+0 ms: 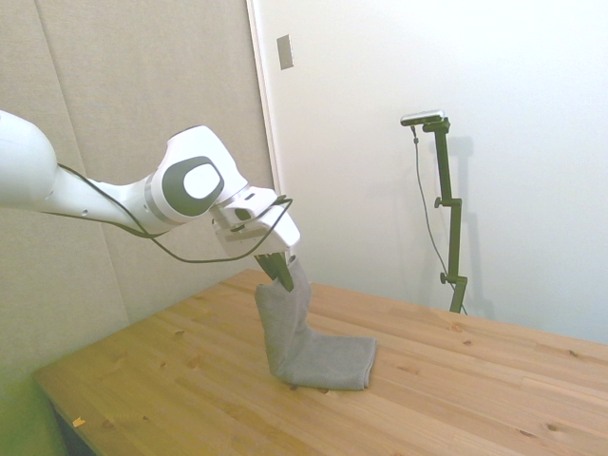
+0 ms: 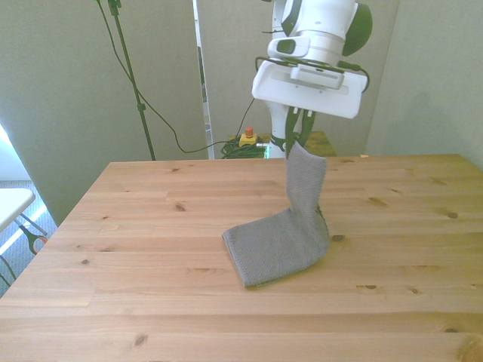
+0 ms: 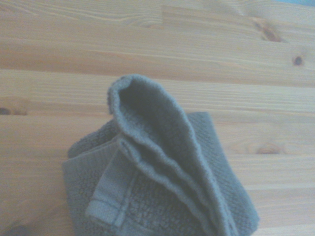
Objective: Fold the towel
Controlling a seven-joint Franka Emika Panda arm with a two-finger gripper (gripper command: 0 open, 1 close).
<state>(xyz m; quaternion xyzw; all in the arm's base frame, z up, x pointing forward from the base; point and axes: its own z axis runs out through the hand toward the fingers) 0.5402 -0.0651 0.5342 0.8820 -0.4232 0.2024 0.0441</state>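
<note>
Next, I let go of the towel's raised end over the free edge of the flat part (image 2: 231, 245) on the table.
A grey terry towel (image 1: 299, 342) rests partly on the wooden table (image 1: 475, 399), and one end of it is lifted steeply upward. My gripper (image 1: 278, 269) is shut on that raised end, well above the tabletop. In the front view the towel (image 2: 283, 241) lies near the table's middle, its lifted strip rising toward the gripper (image 2: 296, 142). The wrist view looks down on the towel (image 3: 167, 167), showing a curled raised fold and a hemmed corner lying on the layers below.
The wooden table (image 2: 136, 226) spreads wide around the towel. A small white surface (image 2: 11, 204) sits off the front view's left edge. Beyond the table's far edge, a red and yellow button (image 2: 247, 137) sits low among cables.
</note>
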